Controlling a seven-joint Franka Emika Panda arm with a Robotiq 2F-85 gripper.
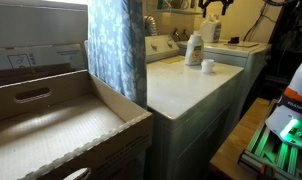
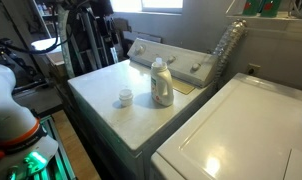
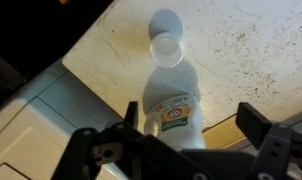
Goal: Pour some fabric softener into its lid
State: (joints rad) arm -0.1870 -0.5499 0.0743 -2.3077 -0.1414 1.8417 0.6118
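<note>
Next, I move my gripper to the fabric softener bottle and close it on the bottle's handle [image 1: 199, 46] [image 3: 189, 137], just below the bottle's neck.
The fabric softener [image 1: 195, 48] is a small white bottle with a coloured label, standing upright on the white washer top [image 1: 181, 85]. It also shows in an exterior view [image 2: 162, 82]. The lid [image 1: 208, 65], a small white cup, stands on the top close beside it [image 2: 125, 97]. In the wrist view I look down on the bottle [image 3: 173, 85], with the lid [image 3: 170, 46] just beyond its base. My gripper [image 3: 191, 112] [image 1: 213, 8] is open, with one dark finger on each side of the bottle, not touching it. In an exterior view it hangs above the bottle.
The washer's control panel [image 2: 176, 62] rises behind the bottle. A second white machine [image 2: 241, 130] stands alongside. A patterned curtain [image 1: 116, 45] and an open cardboard box [image 1: 51, 125] are nearby. A silver vent hose [image 2: 226, 45] leans near the wall.
</note>
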